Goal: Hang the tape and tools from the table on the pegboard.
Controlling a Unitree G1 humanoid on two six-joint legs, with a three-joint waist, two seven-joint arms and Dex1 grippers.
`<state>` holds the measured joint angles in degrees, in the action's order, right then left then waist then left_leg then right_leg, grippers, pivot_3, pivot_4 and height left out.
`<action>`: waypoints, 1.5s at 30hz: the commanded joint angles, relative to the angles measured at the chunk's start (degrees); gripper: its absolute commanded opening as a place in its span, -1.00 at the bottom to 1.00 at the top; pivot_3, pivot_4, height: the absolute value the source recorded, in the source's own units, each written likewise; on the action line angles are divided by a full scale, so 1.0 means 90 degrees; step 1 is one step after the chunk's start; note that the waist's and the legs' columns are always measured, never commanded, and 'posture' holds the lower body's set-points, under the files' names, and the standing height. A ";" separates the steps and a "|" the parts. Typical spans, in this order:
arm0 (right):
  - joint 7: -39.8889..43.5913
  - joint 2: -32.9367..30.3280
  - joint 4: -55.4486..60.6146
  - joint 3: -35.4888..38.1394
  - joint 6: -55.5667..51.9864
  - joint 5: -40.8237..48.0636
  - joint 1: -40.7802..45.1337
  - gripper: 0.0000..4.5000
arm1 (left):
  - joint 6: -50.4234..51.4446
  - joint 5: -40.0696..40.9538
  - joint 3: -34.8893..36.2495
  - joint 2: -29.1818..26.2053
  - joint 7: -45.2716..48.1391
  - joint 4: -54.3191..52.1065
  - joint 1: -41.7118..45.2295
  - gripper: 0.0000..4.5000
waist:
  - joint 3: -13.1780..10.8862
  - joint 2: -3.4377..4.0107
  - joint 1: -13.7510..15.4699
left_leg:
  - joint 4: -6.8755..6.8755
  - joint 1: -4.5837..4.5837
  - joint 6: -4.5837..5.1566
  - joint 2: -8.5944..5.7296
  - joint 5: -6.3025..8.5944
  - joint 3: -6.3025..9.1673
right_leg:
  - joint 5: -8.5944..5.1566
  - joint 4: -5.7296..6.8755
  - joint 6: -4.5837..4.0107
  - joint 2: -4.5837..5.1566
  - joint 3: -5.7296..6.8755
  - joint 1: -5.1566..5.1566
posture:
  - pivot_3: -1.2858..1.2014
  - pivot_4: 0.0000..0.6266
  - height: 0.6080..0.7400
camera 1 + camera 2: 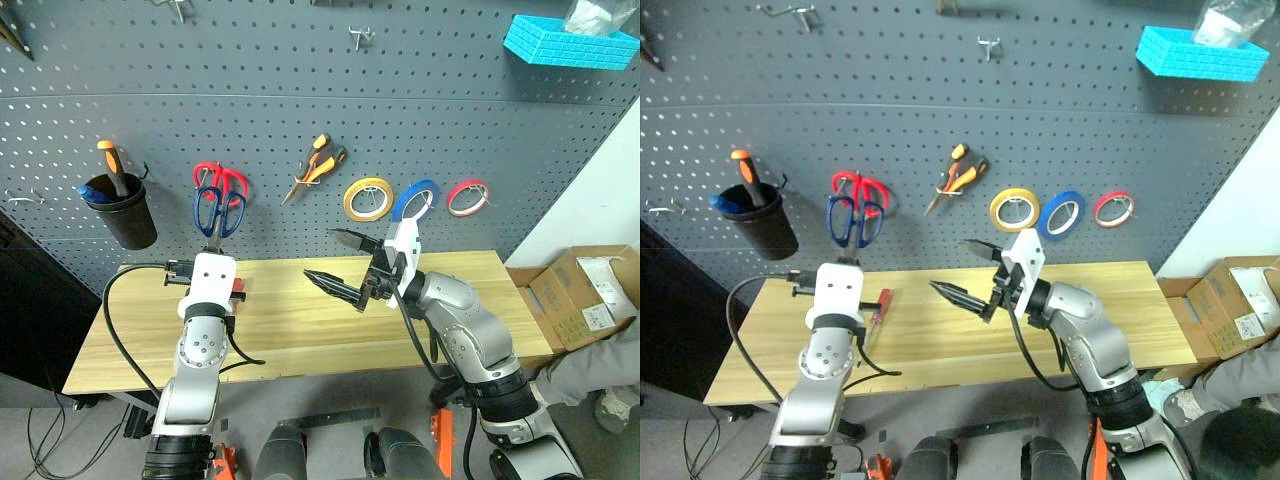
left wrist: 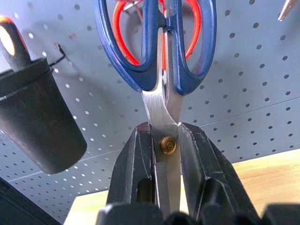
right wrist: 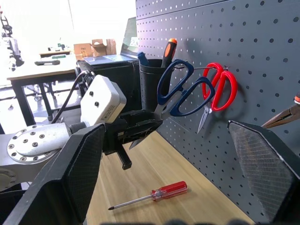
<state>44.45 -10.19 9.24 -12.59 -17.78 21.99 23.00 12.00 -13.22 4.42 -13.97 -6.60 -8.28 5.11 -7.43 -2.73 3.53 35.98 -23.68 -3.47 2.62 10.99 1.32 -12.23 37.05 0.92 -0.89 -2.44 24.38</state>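
My left gripper has the dark-blue-handled scissors, now held handles-up a little way in front of the pegboard. It will let go of them on the hook holding the red-handled scissors (image 1: 223,199) (image 2: 161,51), so they hang in front of those.
My left gripper (image 2: 165,133) is shut on the blades of the dark-blue-handled scissors (image 2: 150,47), near their pivot. It holds them handles-up a little way in front of the pegboard (image 1: 300,90), in front of the hanging red-handled scissors (image 3: 219,85). My right gripper (image 1: 320,255) hangs open and holds nothing above the middle of the table (image 1: 300,325), pointing toward the left arm. The red-handled screwdriver (image 1: 878,305) lies on the table beside the left arm. The orange-and-black pliers (image 1: 318,165) and the blue tape (image 1: 415,200) hang on the pegboard.
A black cup (image 1: 122,212) holding an orange-handled screwdriver (image 1: 110,160) hangs at the left of the board. A yellow roll (image 1: 367,198) and a red roll (image 1: 467,197) flank the blue tape. A blue basket (image 1: 570,42) sits high right. A cardboard box (image 1: 580,300) stands right of the table.
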 commanded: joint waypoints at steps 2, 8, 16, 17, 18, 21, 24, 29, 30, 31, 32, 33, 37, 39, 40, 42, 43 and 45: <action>-0.0032 -0.0024 0.0178 0.0051 0.0131 -0.0016 -0.0017 1.00 | -0.0213 0.0110 0.0136 0.0035 -0.0013 0.0007 0.0203 -0.69 | 0.0024 0.0000 0.0001 | 0.0000 0.0001 0.0000 0.0000 0.0000 -0.0001 | 0.0001 0.0001 0.0002 0.0000 -0.0001 -0.0001 | 0.19 -0.87 1.00; -0.0035 -0.0032 0.0163 0.0053 0.0148 -0.0053 -0.0059 1.00 | -0.0245 0.0141 0.0155 0.0034 -0.0035 0.0071 0.0251 -0.69 | 0.0066 0.0004 0.0001 | 0.0000 0.0021 0.0000 0.0000 0.0000 -0.0001 | 0.0000 0.0001 0.0001 -0.0001 -0.0002 -0.0019 | 0.19 -0.87 1.00; -0.0057 -0.0050 0.0155 0.0058 0.0151 -0.0087 -0.0062 1.00 | -0.0254 0.0219 0.0203 -0.0060 0.0055 0.0271 0.0480 -0.69 | 0.0107 0.0005 0.0003 | 0.0001 0.0037 0.0000 0.0000 0.0000 -0.0002 | -0.0006 0.0003 -0.0010 -0.0001 -0.0002 -0.0033 | 0.19 -0.88 1.00; -0.0062 -0.0054 0.0155 0.0053 0.0156 -0.0091 -0.0066 1.00 | -0.0263 0.0226 0.0208 -0.0070 0.0060 0.0298 0.0505 -0.69 | 0.0108 0.0004 0.0003 | 0.0001 0.0038 0.0000 -0.0001 0.0000 -0.0002 | -0.0014 0.0004 -0.0025 -0.0001 -0.0003 -0.0034 | 0.19 -0.88 1.00; -0.0069 -0.0058 0.0157 0.0047 0.0164 -0.0101 -0.0071 1.00 | -0.0276 0.0239 0.0219 -0.0086 0.0074 0.0338 0.0540 -0.69 | 0.0111 0.0004 0.0002 | 0.0001 0.0038 0.0000 -0.0001 0.0000 -0.0002 | -0.0015 0.0004 -0.0025 -0.0001 -0.0003 -0.0034 | 0.19 -0.89 1.00; -0.0090 -0.0064 0.0164 0.0040 0.0164 -0.0119 -0.0079 1.00 | -0.0319 0.0264 0.0282 -0.0145 0.0099 0.0479 0.0659 -0.69 | 0.0112 0.0004 0.0006 | 0.0000 0.0038 0.0000 -0.0001 0.0000 -0.0003 | -0.0012 0.0004 -0.0021 -0.0001 -0.0003 -0.0034 | 0.19 -0.89 1.00; -0.0112 -0.0071 0.0198 0.0041 0.0154 -0.0132 -0.0103 1.00 | -0.0361 0.0301 0.0336 -0.0182 0.0122 0.0591 0.0736 -0.69 | 0.0119 0.0004 0.0006 | 0.0000 0.0039 0.0000 -0.0001 0.0000 -0.0002 | -0.0001 0.0005 -0.0003 -0.0002 -0.0003 -0.0034 | 0.19 -0.90 1.00; -0.0190 -0.0107 0.0217 0.0084 0.0087 -0.0129 -0.0102 1.00 | -0.0339 0.0562 0.0412 -0.0277 0.0371 0.1007 0.1038 -0.69 | 0.0134 0.0001 0.0005 | 0.0000 0.0039 0.0000 -0.0001 0.0000 -0.0002 | 0.0000 0.0006 -0.0002 -0.0002 -0.0003 -0.0034 | 0.18 -0.90 1.00; -0.0200 -0.0115 0.0208 0.0088 0.0089 -0.0136 -0.0094 1.00 | -0.0318 0.0682 0.0453 -0.0287 0.0455 0.1152 0.1137 -0.69 | 0.0134 0.0000 0.0005 | 0.0001 0.0041 0.0000 -0.0001 0.0000 -0.0003 | 0.0000 0.0007 -0.0002 -0.0002 -0.0003 -0.0035 | 0.18 -0.90 1.00; -0.0209 -0.0121 0.0206 0.0091 0.0092 -0.0142 -0.0090 1.00 | -0.0282 0.0794 0.0479 -0.0303 0.0550 0.1290 0.1229 -0.69 | 0.0135 0.0001 0.0005 | 0.0001 0.0043 0.0000 -0.0001 0.0000 -0.0003 | -0.0001 0.0007 -0.0002 -0.0002 -0.0003 -0.0037 | 0.18 -0.90 1.00; -0.0217 -0.0124 0.0201 0.0091 0.0095 -0.0144 -0.0084 1.00 | -0.0269 0.0876 0.0495 -0.0325 0.0631 0.1424 0.1316 -0.69 | 0.0137 -0.0001 0.0004 | 0.0002 0.0045 0.0000 -0.0002 0.0000 -0.0003 | -0.0001 0.0007 -0.0002 -0.0002 -0.0003 -0.0038 | 0.18 -0.90 1.00; -0.0222 -0.0130 0.0202 0.0090 0.0096 -0.0142 -0.0083 1.00 | -0.0268 0.0971 0.0532 -0.0342 0.0703 0.1584 0.1428 -0.69 | 0.0137 -0.0002 0.0004 | 0.0002 0.0046 0.0000 -0.0002 0.0000 -0.0003 | 0.0000 0.0007 -0.0002 -0.0002 -0.0003 -0.0039 | 0.18 -0.90 1.00; -0.0215 -0.0140 0.0210 0.0075 0.0079 -0.0116 -0.0071 1.00 | -0.0155 0.1488 0.0735 -0.0408 0.1154 0.2413 0.2041 -0.69 | 0.0138 -0.0003 0.0007 | 0.0002 0.0046 0.0000 -0.0002 0.0000 -0.0003 | 0.0000 0.0008 -0.0001 -0.0004 -0.0002 -0.0039 | 0.18 -0.90 1.00; -0.0202 -0.0135 0.0220 0.0064 0.0069 -0.0111 -0.0061 1.00 | -0.0253 0.1608 0.0776 -0.0476 0.1311 0.2797 0.2342 -0.69 | 0.0139 -0.0004 0.0005 | 0.0002 0.0046 0.0000 -0.0002 0.0000 -0.0002 | 0.0001 0.0009 0.0000 -0.0005 -0.0002 -0.0039 | 0.18 -0.90 1.00; -0.0198 -0.0129 0.0228 0.0059 0.0062 -0.0106 -0.0055 1.00 | -0.0335 0.1633 0.0793 -0.0516 0.1345 0.2971 0.2480 -0.58 | 0.0139 -0.0004 0.0004 | 0.0002 0.0046 0.0000 -0.0002 0.0000 -0.0002 | 0.0002 0.0008 0.0001 -0.0005 -0.0002 -0.0040 | 0.18 -0.90 1.00; -0.0186 -0.0126 0.0247 0.0060 0.0049 -0.0089 -0.0051 1.00 | -0.0499 0.1666 0.0798 -0.0586 0.1407 0.3259 0.2698 -0.36 | 0.0139 -0.0004 0.0000 | 0.0001 0.0046 0.0000 -0.0002 0.0000 -0.0002 | 0.0002 0.0008 0.0002 -0.0005 -0.0003 -0.0039 | 0.18 -0.89 1.00; -0.0182 -0.0128 0.0259 0.0058 0.0045 -0.0086 -0.0051 1.00 | -0.0555 0.1676 0.0803 -0.0623 0.1425 0.3398 0.2807 -0.22 | 0.0139 -0.0004 -0.0005 | 0.0001 0.0046 0.0000 -0.0002 0.0000 -0.0003 | 0.0002 0.0008 0.0002 -0.0005 -0.0003 -0.0039 | 0.17 -0.89 1.00; -0.0181 -0.0135 0.0273 0.0060 0.0042 -0.0090 -0.0056 1.00 | -0.0629 0.1690 0.0805 -0.0667 0.1443 0.3590 0.2941 0.11 | 0.0139 -0.0004 -0.0022 | 0.0000 0.0046 0.0000 -0.0002 0.0000 -0.0003 | 0.0002 0.0008 0.0002 -0.0005 -0.0003 -0.0039 | 0.17 -0.89 1.00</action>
<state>42.65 -11.28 9.25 -12.57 -17.80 20.39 21.69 8.09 1.64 11.30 -19.24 5.95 23.84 30.09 -6.18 -2.76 3.33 35.98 -23.27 -3.47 2.60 10.98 1.29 -12.21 37.12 0.93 -0.94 -2.48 24.03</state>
